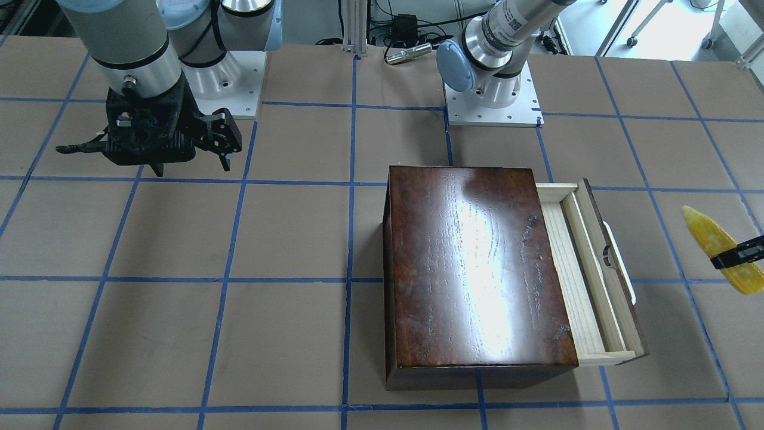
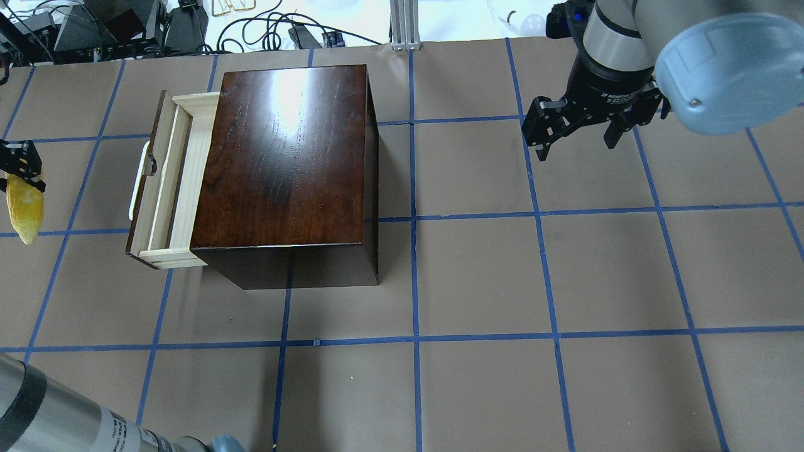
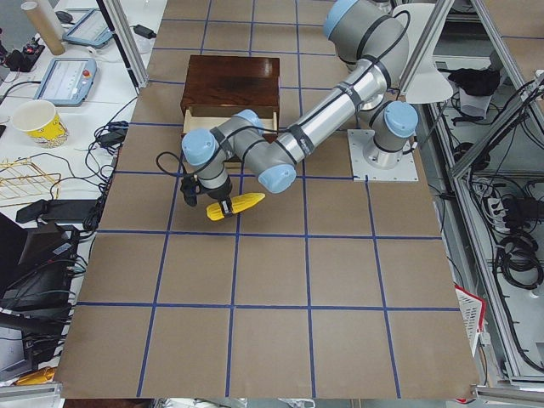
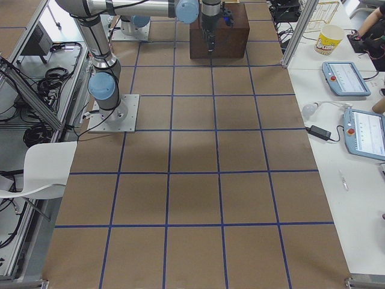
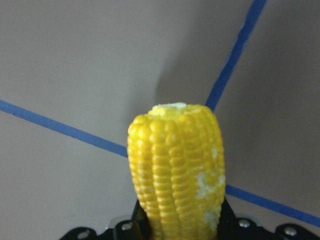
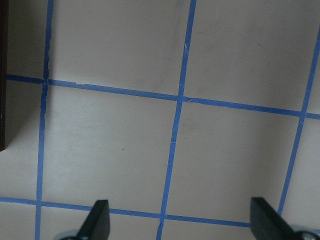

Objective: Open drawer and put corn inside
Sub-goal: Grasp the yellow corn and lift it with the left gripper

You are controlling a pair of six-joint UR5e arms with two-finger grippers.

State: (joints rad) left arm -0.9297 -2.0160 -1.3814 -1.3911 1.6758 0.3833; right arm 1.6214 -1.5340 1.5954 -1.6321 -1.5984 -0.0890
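Observation:
I need to release the yellow corn from my left gripper in the middle of the pale-wood tray (image 1: pixel 585 269), close along the front of the drawer. The corn is still above the table.
The yellow corn (image 2: pixel 25 207) is clamped in my left gripper (image 2: pixel 21 179) above the table, left of the drawer and apart from it. It also shows in the front view (image 1: pixel 710 239) and fills the left wrist view (image 5: pixel 175 170). The drawer (image 2: pixel 169 182) is pulled partly out of the dark-brown box (image 2: pixel 289 157); its pale-wood tray and white handle (image 2: pixel 139 182) face the corn, and the tray looks empty. My right gripper (image 2: pixel 578 141) is open and empty, hanging above the table far right of the box; its fingertips (image 6: pixel 100 215) frame bare table.
Blue tape lines grid the brown table top. The arm bases (image 1: pixel 492 101) stand behind the box in the front view. Cables and gear (image 2: pixel 188 25) lie beyond the far table edge. The box's corner shows at the right wrist view's left edge (image 6: pixel 2 75).

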